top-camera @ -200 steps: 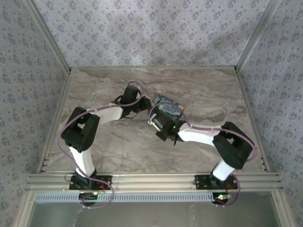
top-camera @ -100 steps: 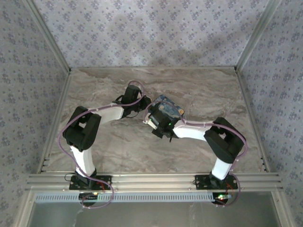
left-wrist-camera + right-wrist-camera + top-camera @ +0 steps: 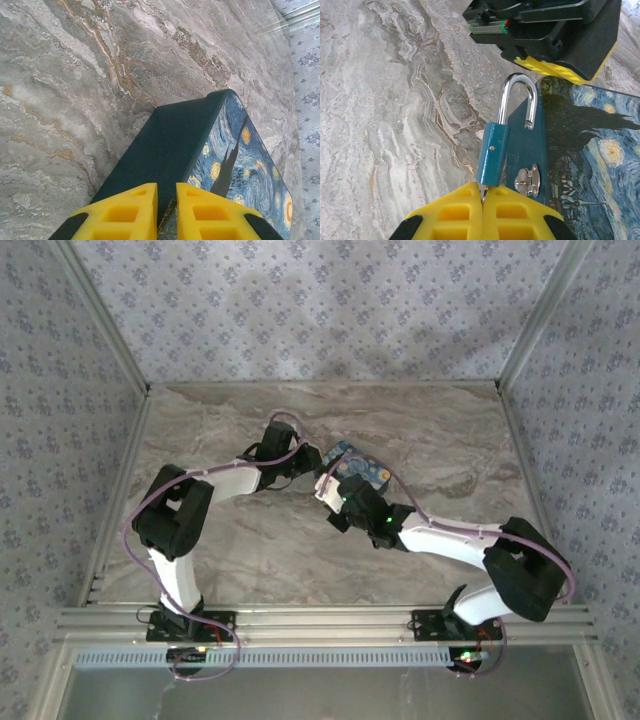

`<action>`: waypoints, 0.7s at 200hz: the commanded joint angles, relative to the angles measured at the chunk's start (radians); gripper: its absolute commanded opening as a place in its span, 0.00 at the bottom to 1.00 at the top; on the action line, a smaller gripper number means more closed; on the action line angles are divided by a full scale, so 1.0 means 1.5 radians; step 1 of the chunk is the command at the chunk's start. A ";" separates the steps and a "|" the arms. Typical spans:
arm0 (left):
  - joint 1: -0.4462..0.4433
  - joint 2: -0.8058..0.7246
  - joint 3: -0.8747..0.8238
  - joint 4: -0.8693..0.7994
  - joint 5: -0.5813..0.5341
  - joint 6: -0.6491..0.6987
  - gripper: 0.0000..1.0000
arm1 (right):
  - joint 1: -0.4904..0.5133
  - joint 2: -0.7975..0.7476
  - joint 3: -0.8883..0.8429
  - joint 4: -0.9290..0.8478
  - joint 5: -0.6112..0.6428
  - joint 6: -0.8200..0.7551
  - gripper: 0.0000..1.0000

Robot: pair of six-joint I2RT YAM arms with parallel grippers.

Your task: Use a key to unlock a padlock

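I need to let go of the key and padlock with my right gripper on the open table (image 3: 417, 508) between the box and the base of my right arm.
The padlock (image 3: 493, 154) has a blue body and a silver shackle (image 3: 519, 85). It hangs at the dark side of the blue starry-print box (image 3: 590, 150), beside a silver clasp (image 3: 527, 180). The shackle's right leg is out of the body and lies against the box side. My right gripper (image 3: 484, 189) is shut on the key (image 3: 483, 192), whose blade enters the padlock's underside. My left gripper (image 3: 166, 192) has its yellow fingers (image 3: 131, 210) narrowly apart with the box (image 3: 175, 145) edge between them. From above, both grippers meet at the box (image 3: 362, 472).
The box lies on a marble-patterned table (image 3: 440, 440) with patterned walls on three sides. The left gripper's black body (image 3: 555, 30) hangs just beyond the shackle. An aluminium rail (image 3: 320, 620) runs along the near edge.
The right arm's elbow has swung out to the right and lower, and its wrist has turned at the box. The left arm has stayed put; its fingers opened very slightly.
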 commanded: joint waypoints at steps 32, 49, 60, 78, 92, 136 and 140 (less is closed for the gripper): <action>0.019 -0.039 -0.061 -0.107 -0.025 -0.002 0.25 | -0.003 -0.048 -0.014 -0.024 0.021 0.013 0.00; 0.024 -0.069 -0.074 -0.111 -0.039 0.005 0.32 | -0.009 -0.079 -0.017 -0.061 0.040 0.047 0.00; 0.025 -0.088 -0.081 -0.116 -0.052 0.009 0.39 | -0.016 -0.101 -0.018 -0.088 0.050 0.088 0.00; 0.027 -0.116 -0.090 -0.125 -0.070 0.015 0.45 | -0.033 -0.139 -0.020 -0.144 0.053 0.151 0.00; 0.027 -0.135 -0.096 -0.130 -0.081 0.019 0.47 | -0.051 -0.167 -0.022 -0.185 0.057 0.193 0.00; 0.027 -0.199 -0.130 -0.140 -0.117 0.022 0.52 | -0.193 -0.215 -0.010 -0.313 0.040 0.354 0.00; 0.026 -0.204 -0.133 -0.140 -0.118 0.022 0.53 | -0.209 -0.214 -0.008 -0.323 0.035 0.367 0.00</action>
